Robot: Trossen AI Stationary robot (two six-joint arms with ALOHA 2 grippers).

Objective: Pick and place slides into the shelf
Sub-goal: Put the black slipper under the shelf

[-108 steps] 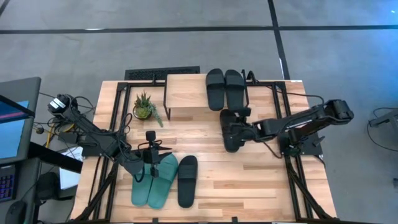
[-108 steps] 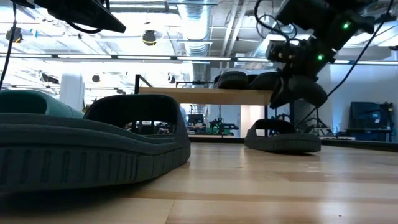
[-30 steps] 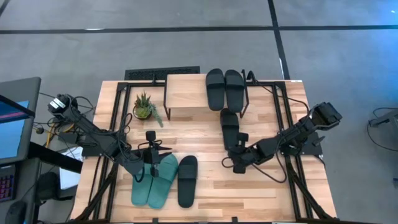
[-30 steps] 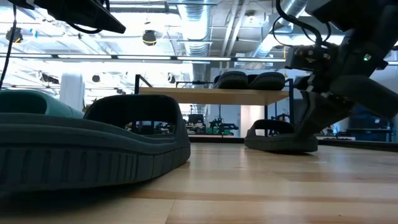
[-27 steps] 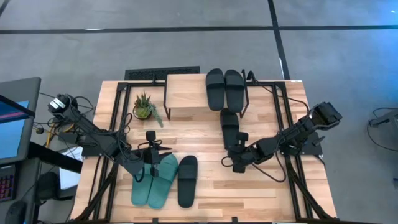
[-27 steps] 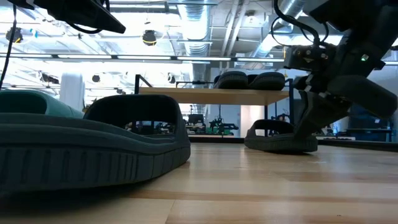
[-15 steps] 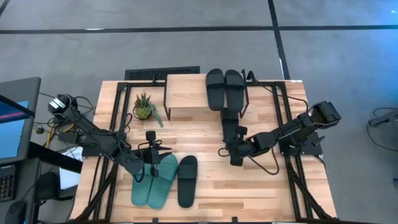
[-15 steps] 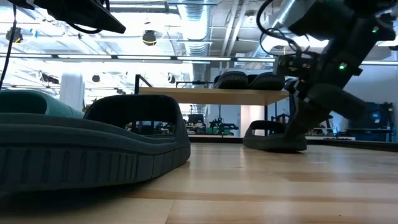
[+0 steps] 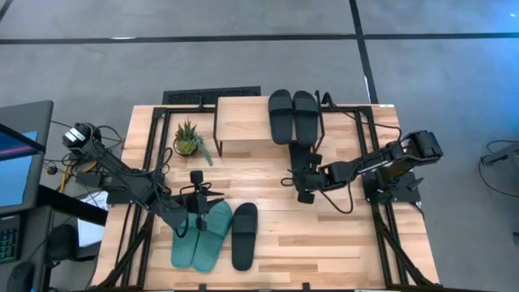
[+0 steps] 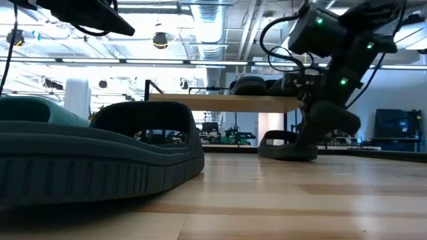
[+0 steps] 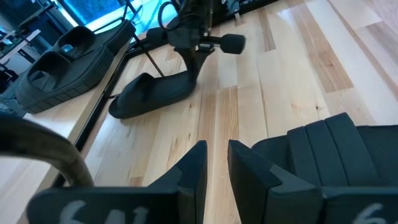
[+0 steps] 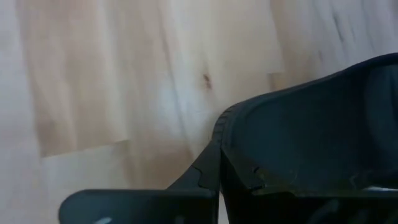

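Note:
My right gripper needs to release the black slide partly [image 9: 304,148] under the shelf, straight below the pair on the wooden top.
A black slide [image 9: 299,162] lies lengthwise in front of the shelf [image 9: 242,122], its far end near the shelf's legs. My right gripper [image 9: 305,188] is shut on its near end, also seen in the low view [image 10: 313,130]. Two more black slides [image 9: 293,116] rest sole-down on the shelf's wooden top. A teal pair [image 9: 201,235] and another black slide [image 9: 244,235] lie flat near the table's near edge. My left gripper [image 9: 199,204] hovers over the teal pair, its fingers [image 11: 199,165] nearly together with only a slit between them. My right gripper pinches the black slide's near end at its rim [image 12: 242,162], with one finger [image 12: 143,202] under the edge. It comes slanting down from the table's right side. That end is raised off the table [image 11: 183,79], while the far end [image 11: 121,107] rests on the wood.
A small potted plant [image 9: 188,139] stands left of the shelf. A black grille [image 9: 211,97] sits at the far edge behind it. Black frame rails [image 9: 146,162] run along both table sides. Bare wood [image 9: 340,243] lies at the near right.
My right gripper has moved toward the table's far edge and the shelf, staying shut on the black slide. The slide has slid along the table with it, its far end now close to the shelf's legs. The left arm has kept still.

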